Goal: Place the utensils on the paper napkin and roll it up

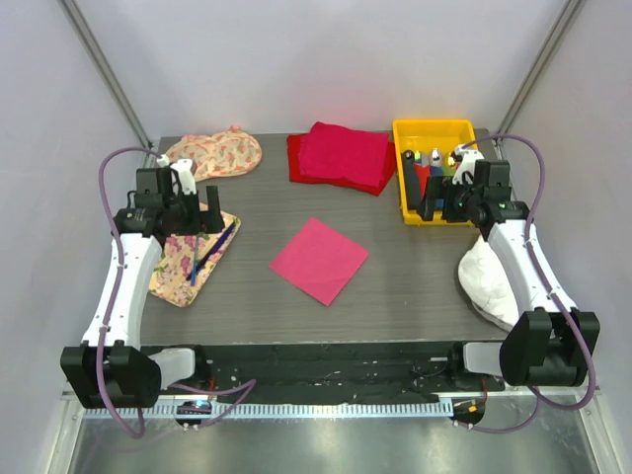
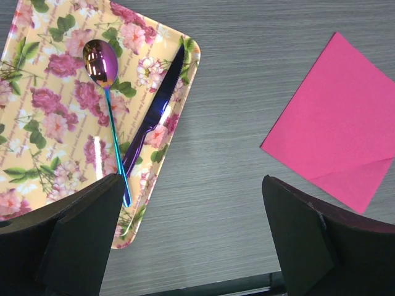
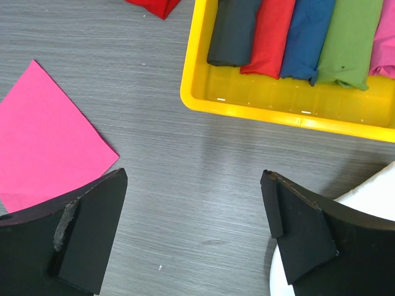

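Note:
The spoon is on the floral tray. My left gripper should go to it next and close on the handle's upper part (image 1: 195,246) (image 2: 112,115), just below the spoon's bowl.
The pink paper napkin (image 1: 318,259) lies flat as a diamond at the table's middle; it also shows in the left wrist view (image 2: 342,123) and in the right wrist view (image 3: 43,142). The utensils, a spoon (image 2: 106,102) and a knife (image 2: 154,120) with blue-purple handles, lie side by side on a floral tray (image 2: 49,123) at the left (image 1: 173,272). My left gripper (image 1: 197,219) hovers open and empty above the tray's near right edge (image 2: 191,228). My right gripper (image 1: 442,205) hovers open and empty over bare table by the yellow bin (image 3: 194,228).
A yellow bin (image 1: 432,125) holds several rolled coloured cloths (image 3: 296,37). A pile of red-magenta cloth (image 1: 341,156) lies at the back middle, a floral mat (image 1: 215,153) at the back left. A white cloth (image 1: 489,281) sits at the right, under my right arm.

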